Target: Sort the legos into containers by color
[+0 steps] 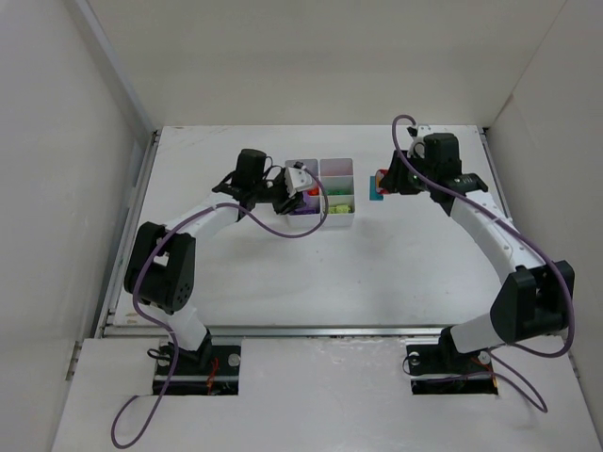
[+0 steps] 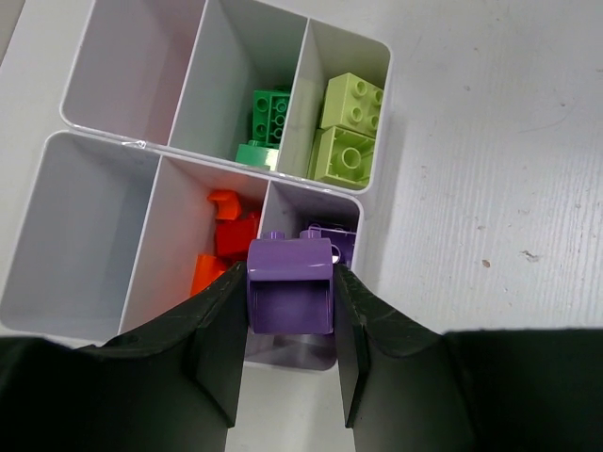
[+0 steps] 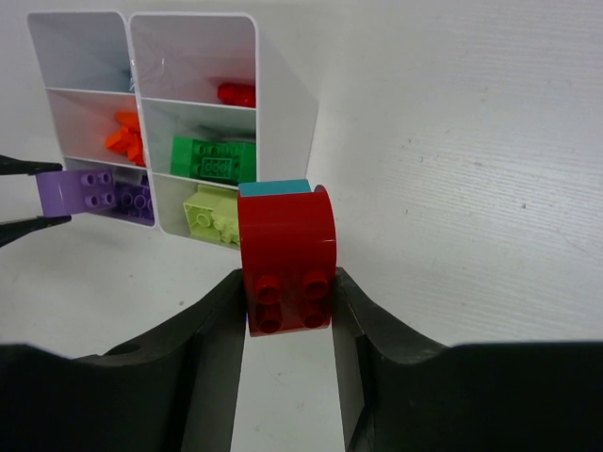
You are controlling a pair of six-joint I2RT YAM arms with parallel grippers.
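Observation:
I will let go of the purple lego, now held just above that compartment, with my left gripper in the tray's near purple compartment (image 1: 304,208) (image 2: 300,281), next to the other purple piece.
The white six-compartment tray (image 1: 350,194) stands mid-table. My left gripper (image 2: 289,280) is shut on a purple lego (image 2: 289,259), held just above the tray's near purple compartment, where another purple piece (image 2: 332,240) lies. Orange and red legos (image 2: 224,247) fill the compartment beside it. Dark green (image 2: 268,118) and lime (image 2: 347,132) legos sit in the right-hand row. To the tray's right, off the table, my right gripper (image 3: 287,282) is shut on a red lego (image 3: 285,235). A teal piece (image 3: 273,187) touches that brick's far end. From above, the left gripper (image 1: 295,181) is over the tray and the right gripper (image 1: 382,182) beside it.
White walls enclose the table on the left, back and right. The tray's far right compartment holds a red piece. Purple cables loop along both arms.

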